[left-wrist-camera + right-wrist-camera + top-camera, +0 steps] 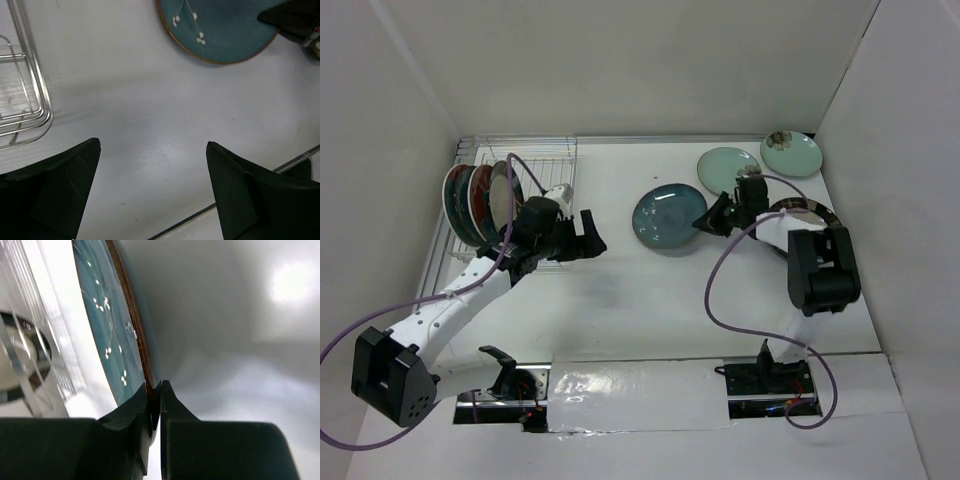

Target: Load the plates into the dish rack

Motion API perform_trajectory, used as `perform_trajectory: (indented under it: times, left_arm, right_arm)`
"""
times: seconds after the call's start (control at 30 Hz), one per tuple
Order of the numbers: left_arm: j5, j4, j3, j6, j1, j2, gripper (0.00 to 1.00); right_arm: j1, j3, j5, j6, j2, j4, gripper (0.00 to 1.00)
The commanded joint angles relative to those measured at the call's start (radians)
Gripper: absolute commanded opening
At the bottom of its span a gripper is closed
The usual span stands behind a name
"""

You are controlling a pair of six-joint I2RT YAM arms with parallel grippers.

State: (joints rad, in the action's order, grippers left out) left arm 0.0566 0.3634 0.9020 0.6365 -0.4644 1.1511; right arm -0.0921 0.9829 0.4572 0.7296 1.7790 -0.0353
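My left gripper will close on the teal plate's rack-side rim [635, 224] [172, 35], opposite my right gripper, because it will carry the plate to the dish rack.
The dish rack [525, 152] stands at the far left with several plates on edge in it, among them red ones [463, 195] and a cream one [503, 195]. A dark teal plate [665, 218] is at mid-table, and my right gripper [706, 218] is shut on its right rim. The right wrist view shows the jaws [156, 390] pinching the brown edge of that plate [107, 330]. My left gripper [586, 238] is open and empty between the rack and the teal plate. In the left wrist view [152, 150] it hangs over bare table, with the plate [220, 30] ahead.
Two pale mint plates [728, 168] [791, 153] lie at the far right. A cream plate with a dark brown rim [812, 210] lies partly under my right arm. The rack's corner [35, 112] shows at the left of the left wrist view. White walls enclose the table.
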Motion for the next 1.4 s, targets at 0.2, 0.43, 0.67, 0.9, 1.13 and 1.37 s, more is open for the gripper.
perform_trajectory:
  times: [0.2, 0.43, 0.67, 0.9, 1.13, 1.37]
  left_arm:
    - [0.195, -0.222, 0.023, 0.068, -0.017, 0.036, 1.00]
    - [0.249, -0.328, 0.055, 0.144, -0.036, 0.099, 0.98]
    - [0.276, -0.386, 0.087, 0.164, -0.045, 0.141, 0.95]
    - [0.393, -0.535, 0.051, 0.207, -0.054, 0.164, 0.72]
    - [0.506, -0.592, 0.032, 0.246, -0.054, 0.173, 0.28]
    - [0.529, -0.578, 0.021, 0.256, -0.036, 0.142, 0.00]
  right_arm:
    - [0.060, -0.035, 0.317, -0.180, -0.489, 0.236, 0.00]
    - [0.060, -0.023, 0.463, -0.210, -0.631, 0.371, 0.00]
    - [0.069, -0.023, 0.549, -0.210, -0.699, 0.380, 0.00]
    - [0.069, -0.003, 0.584, -0.220, -0.710, 0.393, 0.00]
    - [0.069, -0.024, 0.606, -0.220, -0.710, 0.368, 0.00]
    - [0.069, 0.020, 0.511, -0.303, -0.699, 0.471, 0.37]
